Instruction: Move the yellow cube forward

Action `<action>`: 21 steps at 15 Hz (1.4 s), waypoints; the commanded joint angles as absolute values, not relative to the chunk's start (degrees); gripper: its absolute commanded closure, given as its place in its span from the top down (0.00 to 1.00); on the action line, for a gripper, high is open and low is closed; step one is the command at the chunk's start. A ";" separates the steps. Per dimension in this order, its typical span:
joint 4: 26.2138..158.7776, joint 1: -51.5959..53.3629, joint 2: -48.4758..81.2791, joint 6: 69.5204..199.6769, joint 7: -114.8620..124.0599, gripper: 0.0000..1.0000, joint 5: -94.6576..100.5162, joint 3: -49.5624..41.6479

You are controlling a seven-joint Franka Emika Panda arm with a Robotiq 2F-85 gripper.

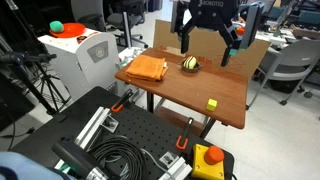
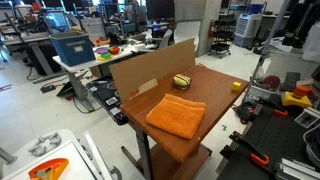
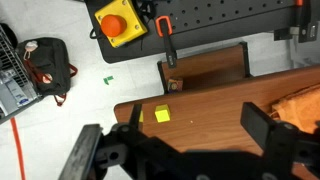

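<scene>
My gripper will close on the opposite sides of the yellow cube [image 1: 212, 105] [image 3: 162, 114] near the front edge of the brown wooden table.
The yellow cube [image 1: 211, 103] is a tiny bright block near the front edge of the brown wooden table [image 1: 170, 90]. It also shows in an exterior view [image 2: 237, 86] and in the wrist view [image 3: 162, 115]. My gripper [image 1: 209, 46] hangs open and empty high above the table's far side, well apart from the cube. In the wrist view its two dark fingers [image 3: 185, 140] are spread wide, with the cube between them and far below.
A striped yellow-and-dark ball [image 1: 190, 64] sits mid-table, and a folded orange cloth [image 1: 147, 68] lies on one side. A cardboard wall [image 2: 150, 68] lines the table's back edge. A yellow box with a red button [image 3: 118, 21] and clamps lie on the black table next to it.
</scene>
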State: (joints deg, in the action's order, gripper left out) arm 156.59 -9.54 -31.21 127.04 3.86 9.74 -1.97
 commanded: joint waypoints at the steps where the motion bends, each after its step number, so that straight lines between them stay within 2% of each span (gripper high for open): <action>1: 156.51 -9.23 -31.23 126.88 4.00 1.00 9.93 -2.28; 9: 156.09 -9.88 -28.46 129.11 5.34 1.00 10.82 -1.92; 17: 147.86 -9.98 -5.37 146.08 1.24 1.00 12.89 -4.92; 21: 141.52 -9.53 6.89 149.80 -3.80 1.00 10.02 -6.81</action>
